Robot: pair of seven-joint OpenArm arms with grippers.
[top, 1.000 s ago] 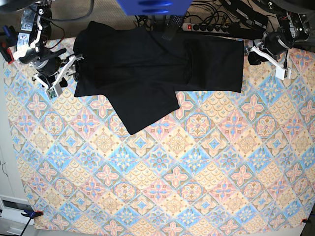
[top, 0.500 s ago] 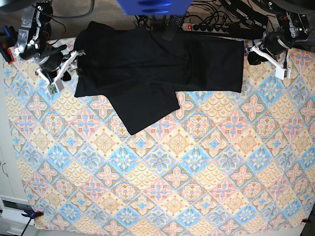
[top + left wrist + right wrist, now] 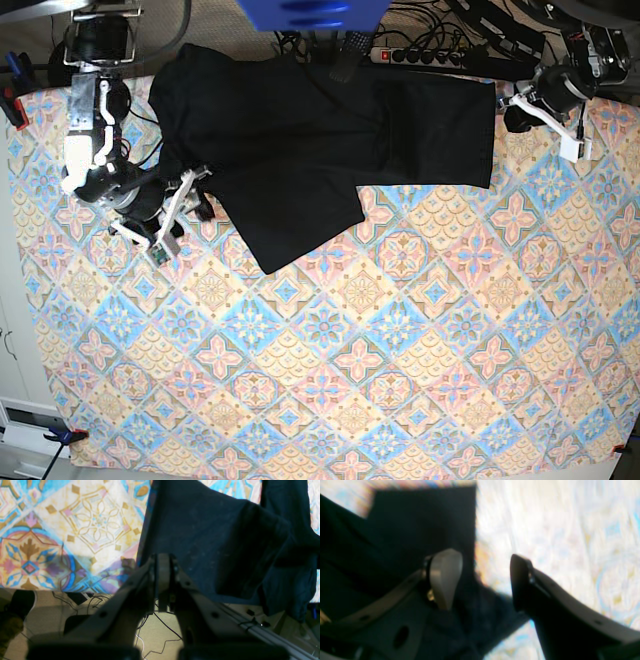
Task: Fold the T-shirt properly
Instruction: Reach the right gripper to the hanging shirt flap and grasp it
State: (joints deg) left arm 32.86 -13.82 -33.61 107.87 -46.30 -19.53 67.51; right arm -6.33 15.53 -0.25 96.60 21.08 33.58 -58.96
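Next, my right gripper closes on the flap's side edge (image 3: 246, 241) (image 3: 474, 522), about midway along it, where the black T-shirt reaches toward the tablecloth's middle.
The black T-shirt (image 3: 320, 130) lies spread along the far side of the patterned tablecloth (image 3: 350, 350), one flap reaching toward the middle. My right gripper (image 3: 185, 210) stands open at the shirt's left edge. In the right wrist view its pale finger (image 3: 445, 577) is over the T-shirt (image 3: 407, 530) and the dark one over the cloth, right gripper (image 3: 482, 580) straddling the hem. My left gripper (image 3: 512, 105) is shut beside the shirt's right edge. In the left wrist view the left gripper (image 3: 163, 562) overlaps the corner of the T-shirt (image 3: 212, 542); no fabric shows between the tips.
A power strip (image 3: 415, 55) and cables run behind the table's far edge, beside a blue object (image 3: 310, 12). The shirt's right end hangs over that edge above the floor (image 3: 155, 630). A clamp (image 3: 65, 435) grips the near left corner.
My right arm has swung from the far left corner toward the near side, down along the shirt's left edge. The left arm has stayed put.
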